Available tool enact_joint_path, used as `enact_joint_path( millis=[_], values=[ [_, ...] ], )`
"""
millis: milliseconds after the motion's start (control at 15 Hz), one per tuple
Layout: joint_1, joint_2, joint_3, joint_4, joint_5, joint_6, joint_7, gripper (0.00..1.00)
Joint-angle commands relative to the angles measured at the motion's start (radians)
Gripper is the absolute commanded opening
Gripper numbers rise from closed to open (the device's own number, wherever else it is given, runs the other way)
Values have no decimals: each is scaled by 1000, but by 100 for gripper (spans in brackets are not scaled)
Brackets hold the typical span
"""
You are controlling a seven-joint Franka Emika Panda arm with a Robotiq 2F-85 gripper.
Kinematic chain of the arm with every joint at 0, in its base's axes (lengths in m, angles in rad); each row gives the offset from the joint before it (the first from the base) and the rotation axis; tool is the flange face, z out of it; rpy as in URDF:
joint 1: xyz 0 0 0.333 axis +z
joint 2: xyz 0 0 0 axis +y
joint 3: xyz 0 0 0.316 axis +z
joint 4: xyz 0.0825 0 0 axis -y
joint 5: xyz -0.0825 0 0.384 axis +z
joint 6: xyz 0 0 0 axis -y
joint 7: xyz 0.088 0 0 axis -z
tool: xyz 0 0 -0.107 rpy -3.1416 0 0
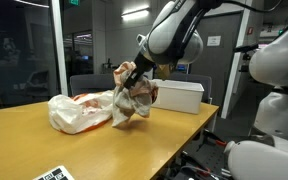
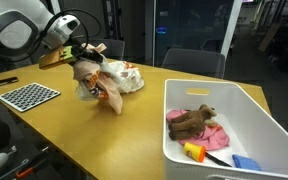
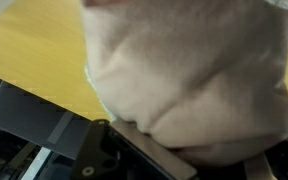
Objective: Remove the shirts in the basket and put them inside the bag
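Next, I release the beige shirt at the white plastic bag's end [image 1: 101, 104] nearest the white basket.
My gripper [image 1: 132, 78] is shut on a beige shirt [image 1: 130, 102] and holds it above the wooden table, next to the white plastic bag [image 1: 76, 112]. In an exterior view the shirt [image 2: 100, 88] hangs from the gripper [image 2: 84, 58] right beside the bag [image 2: 124, 78]. The wrist view is filled by the beige cloth [image 3: 184, 70]; the fingertips are hidden under it. The white basket [image 2: 254, 110] stands at the near right and holds a brown item [image 2: 192, 122] and a pink cloth [image 2: 212, 134]. It also shows behind the arm in an exterior view [image 1: 180, 96].
A checkerboard sheet [image 2: 28, 95] lies on the table near the robot base. Small yellow [image 2: 194, 151] and blue [image 2: 246, 162] items lie in the basket. Chairs stand behind the table [image 2: 124, 120]. Glass walls are in the background.
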Motion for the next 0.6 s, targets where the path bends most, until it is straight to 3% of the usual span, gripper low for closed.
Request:
enact_joint_path(
  millis=[0, 400, 533],
  values=[
    [19, -30, 0, 6, -16, 29, -25, 2],
    [16, -63, -17, 89, -53, 4, -59, 2],
    [-18, -84, 16, 142, -73, -28, -47, 2]
  ],
)
